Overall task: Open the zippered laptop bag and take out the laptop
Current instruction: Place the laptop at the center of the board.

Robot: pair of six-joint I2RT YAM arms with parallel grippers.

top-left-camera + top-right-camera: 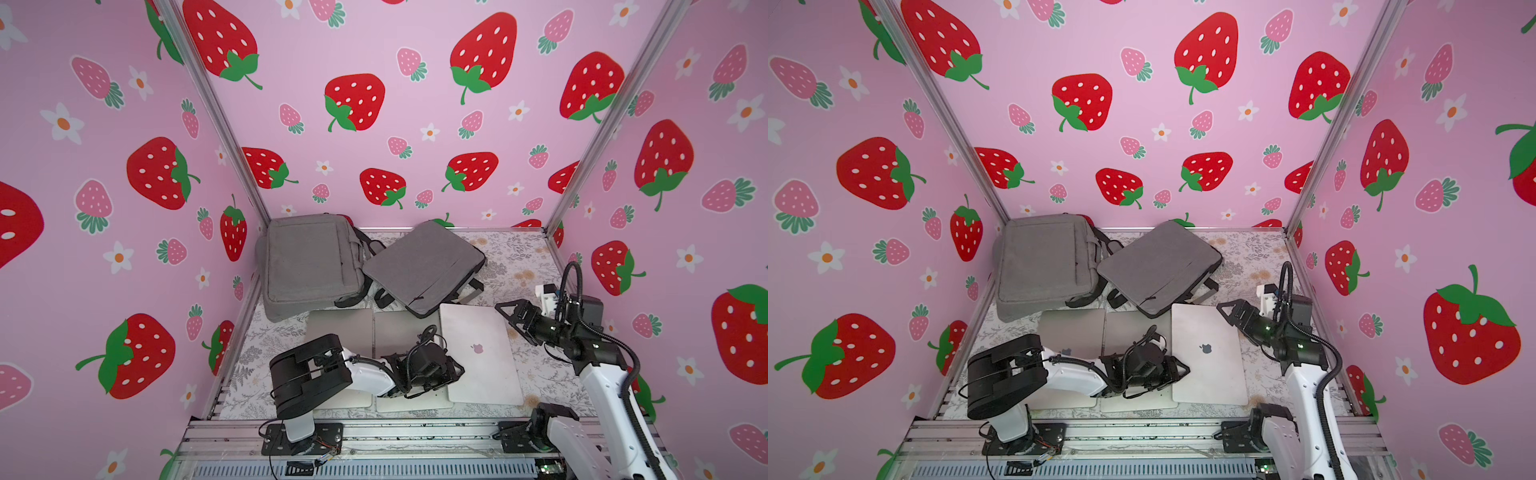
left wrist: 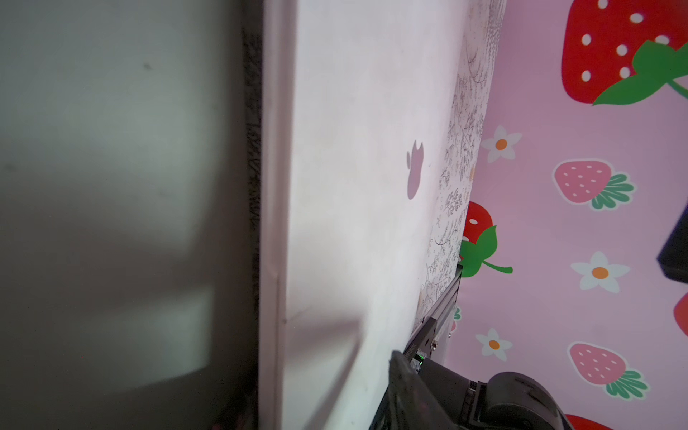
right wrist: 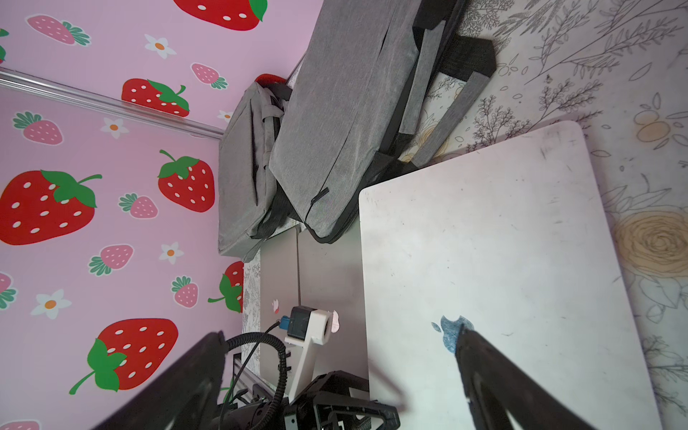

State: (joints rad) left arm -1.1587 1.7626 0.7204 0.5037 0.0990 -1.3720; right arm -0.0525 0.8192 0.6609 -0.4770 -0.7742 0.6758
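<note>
The darker laptop bag is next for my right gripper, which should go to it and close on the middle of its long edge (image 1: 455,286) (image 3: 387,136) beside the loose straps.
Two grey zippered laptop bags lie at the back: a lighter one (image 1: 309,262) in the left corner and a darker one (image 1: 424,266) (image 3: 346,123) partly over it, zip pull toward the front. A silver laptop (image 1: 478,328) (image 3: 502,242) with an apple logo lies flat outside them, right of centre. My left gripper (image 1: 455,372) sits rolled on its side at that laptop's left edge, open. One of its fingers (image 2: 409,394) hovers just above the lid; the other is hidden. My right gripper (image 1: 505,313) (image 3: 335,346) stands wide open and empty over the laptop's far right corner.
Two darker grey laptops (image 1: 340,332) (image 1: 403,332) lie side by side left of the silver one, partly under my left arm and the darker bag. The floral table cover (image 1: 523,257) is walled in by pink panels. A metal rail (image 1: 374,436) runs along the front.
</note>
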